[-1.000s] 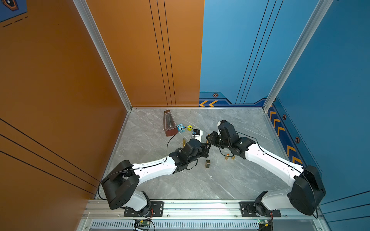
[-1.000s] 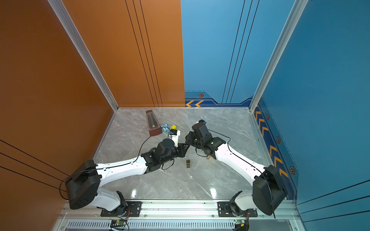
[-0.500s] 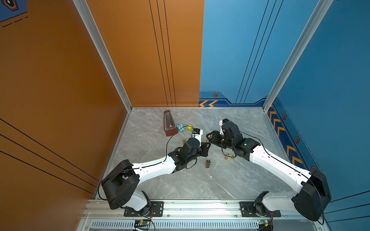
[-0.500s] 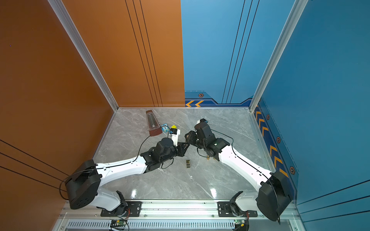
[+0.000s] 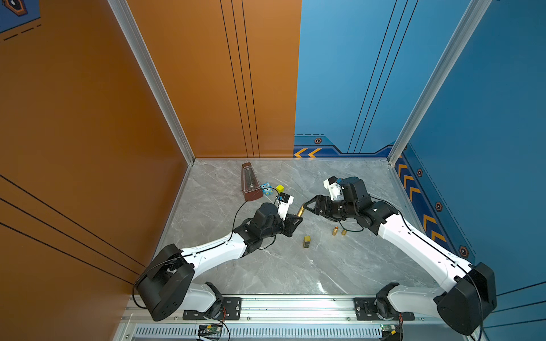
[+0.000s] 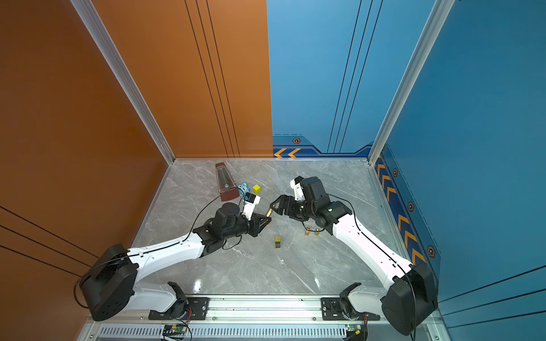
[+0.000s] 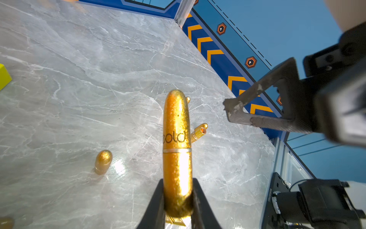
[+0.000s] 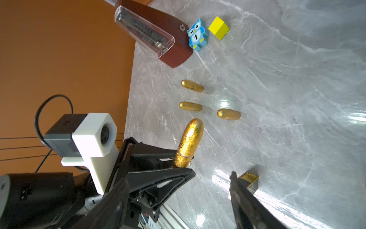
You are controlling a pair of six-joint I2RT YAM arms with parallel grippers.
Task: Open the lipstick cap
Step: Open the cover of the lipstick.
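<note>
The cap is slanting past my right gripper's fingers, so I will line that gripper up with the lipstick and close on the cap's rounded tip [image 7: 176, 97] before I pull.
A glittery gold lipstick [image 7: 177, 138] marked "gold" sticks out of my left gripper [image 7: 177, 181], which is shut on its lower end. The cap [image 7: 176, 119] sits on the tube, with a thin seam ring below the lettering. In both top views the lipstick [image 5: 300, 210] [image 6: 269, 212] hangs above the marble floor between the two arms. My right gripper [image 5: 306, 206] [image 8: 179, 176] stands open just off the capped tip, touching nothing. One of its fingers [image 7: 257, 93] shows beside the cap, apart from it.
Three more gold lipsticks [image 8: 192, 85] [image 8: 190, 106] [image 8: 228, 114] stand upright on the floor. A brown metronome [image 5: 250, 183], blue owl block [image 5: 266, 188] and yellow cube [image 5: 280, 188] stand at the back. A gold-black square piece [image 5: 306, 241] and two small gold pieces [image 5: 334, 231] [image 5: 344, 232] lie nearer.
My right gripper has gone from shut to open at the lipstick's tip, and the right arm has shifted slightly outward. The left arm has drawn back to the left with the lipstick.
</note>
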